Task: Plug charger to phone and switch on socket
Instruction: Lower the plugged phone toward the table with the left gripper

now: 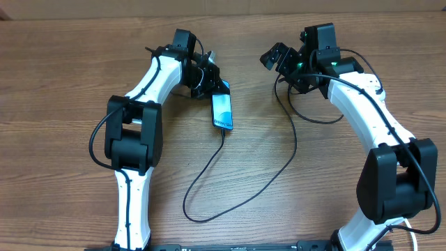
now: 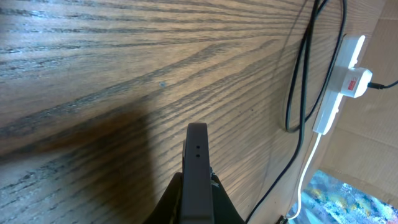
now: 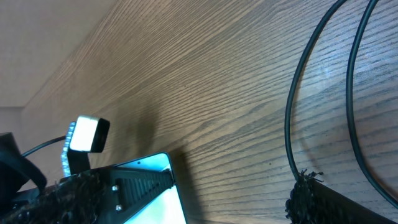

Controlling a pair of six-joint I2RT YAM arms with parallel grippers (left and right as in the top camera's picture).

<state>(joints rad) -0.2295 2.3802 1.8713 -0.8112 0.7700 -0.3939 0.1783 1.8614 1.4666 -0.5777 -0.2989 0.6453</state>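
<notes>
Next, the left gripper sets the phone down on the wooden table (image 1: 227, 111) behind the loop of the charger cable.
The phone (image 1: 222, 111) is held above the wooden table with its light-blue screen up. My left gripper (image 1: 217, 85) is shut on its far end; the left wrist view shows the jaws (image 2: 198, 193) clamped on the phone's dark edge (image 2: 198, 146). The charger cable (image 1: 240, 202) meets the phone's near short end, loops toward the table front, then runs up to my right arm. My right gripper (image 1: 277, 58) is open and empty; its fingers (image 3: 236, 186) are spread, with the phone (image 3: 158, 186) behind the left one. The socket (image 2: 345, 71) shows in the left wrist view and partly in the overhead view.
The socket's white cord (image 2: 309, 168) runs down from it, beside black cable strands (image 2: 303, 74). More black cable (image 3: 292, 118) curves across the right wrist view. A colourful patterned surface (image 2: 348, 199) shows at the left wrist view's lower right.
</notes>
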